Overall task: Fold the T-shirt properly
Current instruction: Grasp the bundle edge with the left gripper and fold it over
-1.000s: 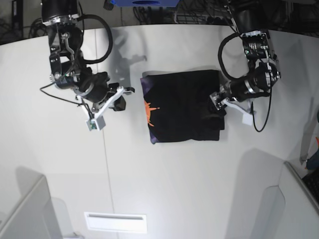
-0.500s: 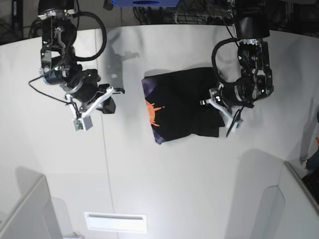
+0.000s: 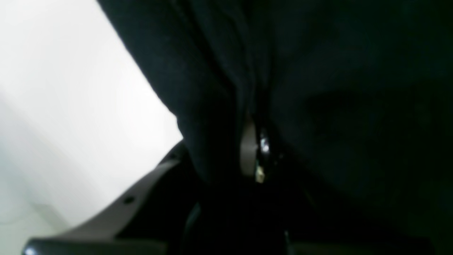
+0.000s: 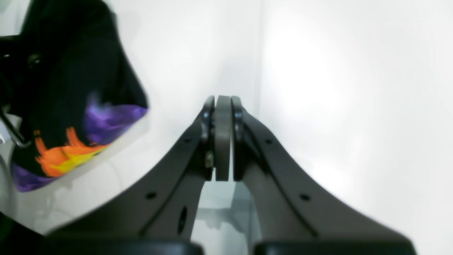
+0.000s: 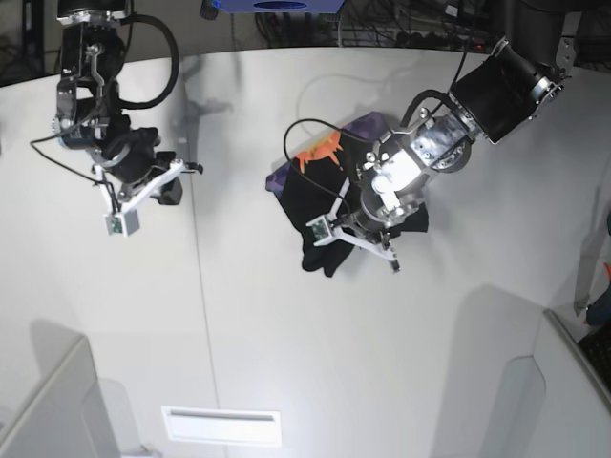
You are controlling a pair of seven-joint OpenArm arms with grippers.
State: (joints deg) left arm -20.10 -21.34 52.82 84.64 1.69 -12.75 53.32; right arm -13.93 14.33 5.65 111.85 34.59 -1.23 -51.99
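Next, my left gripper lets go of the black T-shirt flat on the white table, a little closer to the seam [image 5: 308, 167].
The black T-shirt [image 5: 304, 200] lies bunched up mid-table, its orange sunburst [image 5: 320, 151] and purple print turned up at the far edge. My left gripper [image 5: 358, 239] reaches over it from the right and is shut on a fold of the cloth. In the left wrist view black T-shirt cloth [image 3: 336, 88] fills the frame and runs between the fingers of the left gripper [image 3: 253, 156]. My right gripper [image 5: 186, 172] hangs shut and empty over bare table to the T-shirt's left. In the right wrist view the right gripper [image 4: 223, 141] has its jaws pressed together, with the T-shirt [image 4: 70, 106] to the left.
The white table [image 5: 239, 334] has a seam [image 5: 202, 286] running front to back. A white slot plate [image 5: 221, 426] lies near the front edge. Grey bins stand at the front left [image 5: 48, 410] and front right [image 5: 563, 382]. Cables lie behind the table.
My left arm has swung left across the T-shirt, dragging its right edge over; the flat rectangle is now bunched with the print flipped up. My right arm has drawn back to the left.
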